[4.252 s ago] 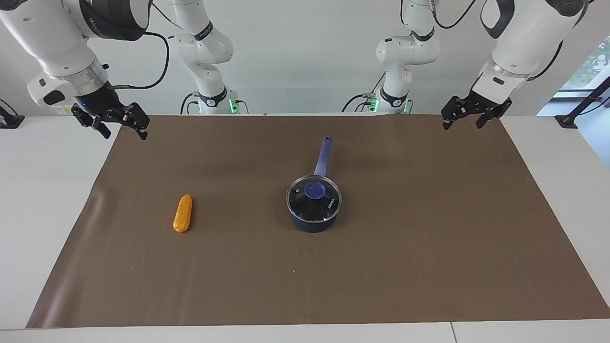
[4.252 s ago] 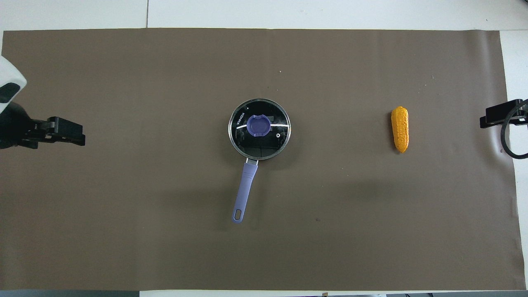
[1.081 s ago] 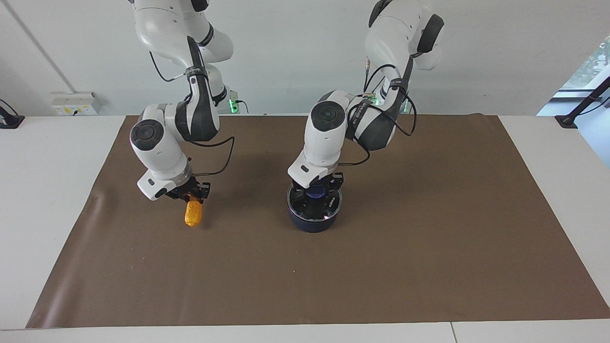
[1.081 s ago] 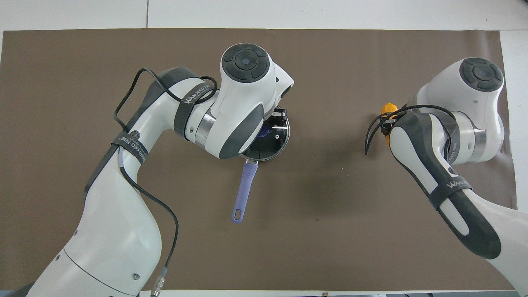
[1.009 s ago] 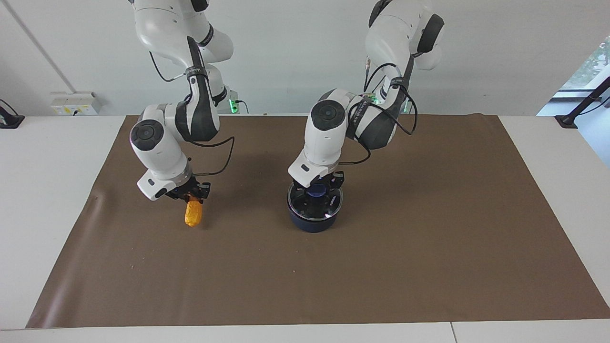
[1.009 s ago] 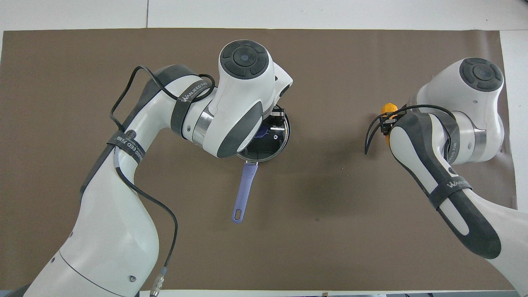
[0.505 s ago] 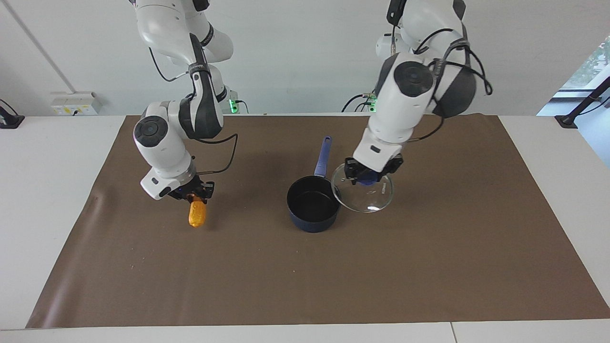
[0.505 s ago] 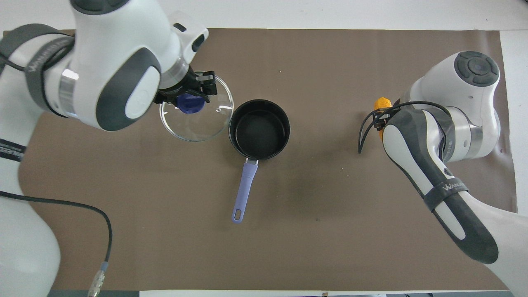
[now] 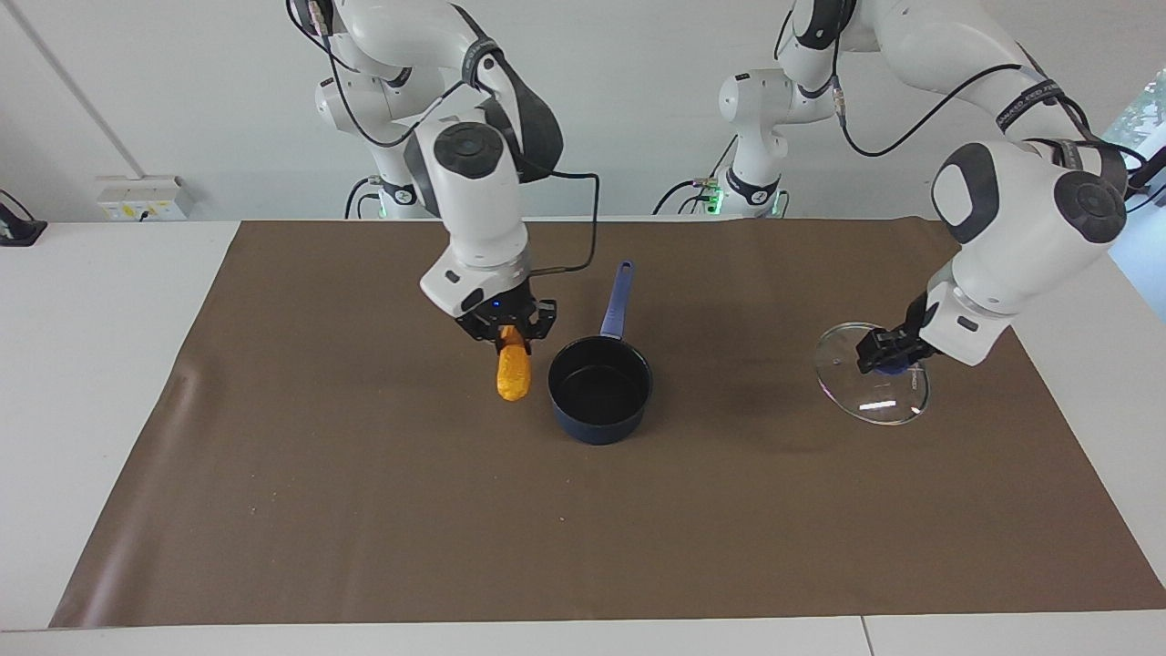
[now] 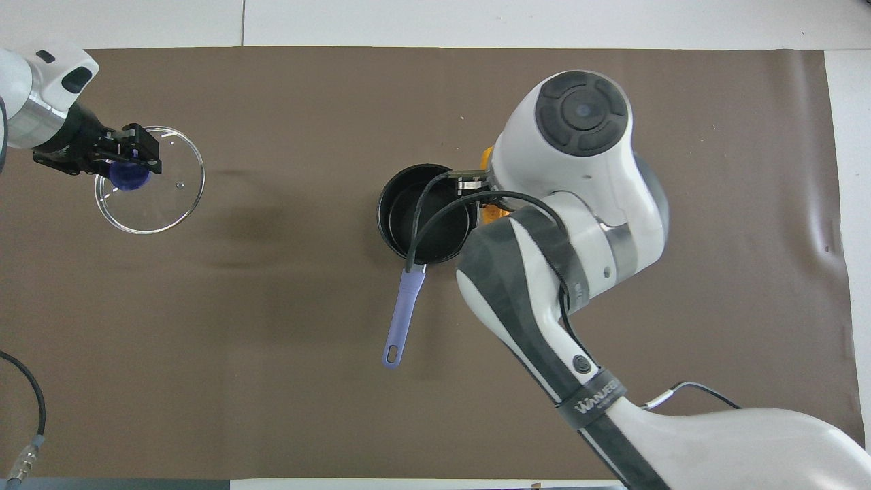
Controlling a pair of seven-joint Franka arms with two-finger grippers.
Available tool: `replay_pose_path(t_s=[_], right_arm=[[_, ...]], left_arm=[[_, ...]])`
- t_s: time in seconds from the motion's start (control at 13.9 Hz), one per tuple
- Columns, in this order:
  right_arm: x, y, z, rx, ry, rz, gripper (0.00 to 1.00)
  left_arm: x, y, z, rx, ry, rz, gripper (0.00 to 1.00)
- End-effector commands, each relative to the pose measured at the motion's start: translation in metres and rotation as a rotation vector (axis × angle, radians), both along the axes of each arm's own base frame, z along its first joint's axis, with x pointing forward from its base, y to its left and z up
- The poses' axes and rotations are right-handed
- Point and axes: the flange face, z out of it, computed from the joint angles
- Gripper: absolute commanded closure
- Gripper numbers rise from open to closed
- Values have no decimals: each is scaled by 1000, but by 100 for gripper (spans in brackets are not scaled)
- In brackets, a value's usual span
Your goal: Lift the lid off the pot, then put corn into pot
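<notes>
My left gripper has the glass lid. It will let go of it on the brown mat [image 10: 148, 236] below the lid's edge nearest the robots.
The navy pot [image 9: 600, 394] [image 10: 427, 212] stands uncovered mid-mat, its black inside showing and its blue handle [image 9: 617, 299] pointing toward the robots. My right gripper [image 9: 507, 332] is shut on the orange corn [image 9: 513, 372], which is held level in the air just beside the pot's rim, toward the right arm's end. In the overhead view only slivers of corn [image 10: 486, 158] show past the arm. My left gripper [image 9: 885, 353] [image 10: 122, 158] is shut on the blue knob of the glass lid [image 9: 872, 387] [image 10: 153, 187], held tilted low over the mat toward the left arm's end.
The brown mat [image 9: 583, 510] covers most of the white table [image 9: 82, 383]. The right arm [image 10: 578, 224] reaches over the mat beside the pot and hides part of it from above.
My right gripper has lifted the corn and carried it across to beside the pot. My left gripper has carried the lid farther away from the pot, toward the left arm's end, and lower.
</notes>
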Motion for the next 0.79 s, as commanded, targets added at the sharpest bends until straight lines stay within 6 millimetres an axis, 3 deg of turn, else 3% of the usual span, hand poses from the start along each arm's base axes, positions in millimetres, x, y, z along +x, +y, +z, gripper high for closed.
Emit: replay_pose_path(t_s=[0.0, 0.07, 0.22, 0.5, 0.72], right_arm=[[-11, 72, -50, 12, -15, -40, 100], [-13, 84, -61, 28, -37, -60, 100], [-14, 91, -79, 32, -42, -70, 100], [-18, 86, -106, 33, -45, -72, 100], [-12, 78, -105, 31, -40, -87, 100]], left_arm=[[-41, 23, -44, -5, -24, 16, 100], [-41, 34, -54, -8, -13, 10, 100], [-45, 53, -70, 2, 12, 31, 100], [-49, 70, -99, 2, 19, 14, 100], [-49, 81, -114, -6, 21, -28, 100]])
